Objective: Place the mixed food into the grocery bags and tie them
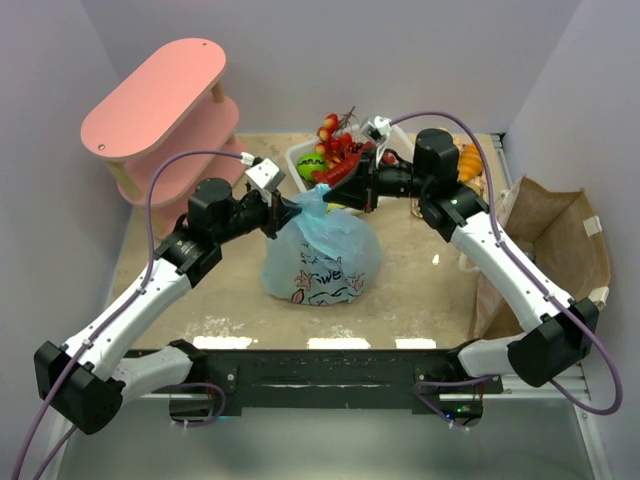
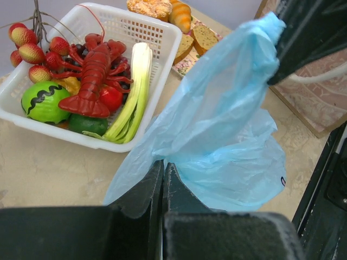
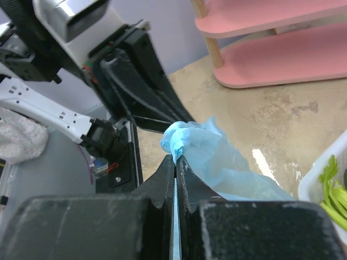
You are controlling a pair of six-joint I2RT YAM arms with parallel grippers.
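Note:
My left gripper holds just a side fold of the bag; it should open and grip the gathered neck (image 2: 217, 114) as my right gripper lowers the bunched tip.
The light-blue plastic grocery bag (image 1: 322, 258) sits bulging in the middle of the table, its contents hidden. My left gripper (image 1: 284, 214) is shut on the bag's top film (image 2: 162, 165) from the left. From the right, my right gripper (image 1: 340, 192) is shut on the bag's bunched upper tip (image 3: 178, 158). The two pinch points are close together above the bag. Mixed food lies in the white basket (image 2: 162, 32) behind: a red lobster (image 2: 95, 70), lychees on a twig (image 2: 30, 51), a green stalk (image 2: 133, 92). The brown paper grocery bag (image 1: 548, 240) stands at the right.
A pink three-tier shelf (image 1: 160, 100) stands at the back left. Bread pieces (image 2: 191, 32) lie to the right of the basket near the paper bag. The table's walls close in at the back and on both sides.

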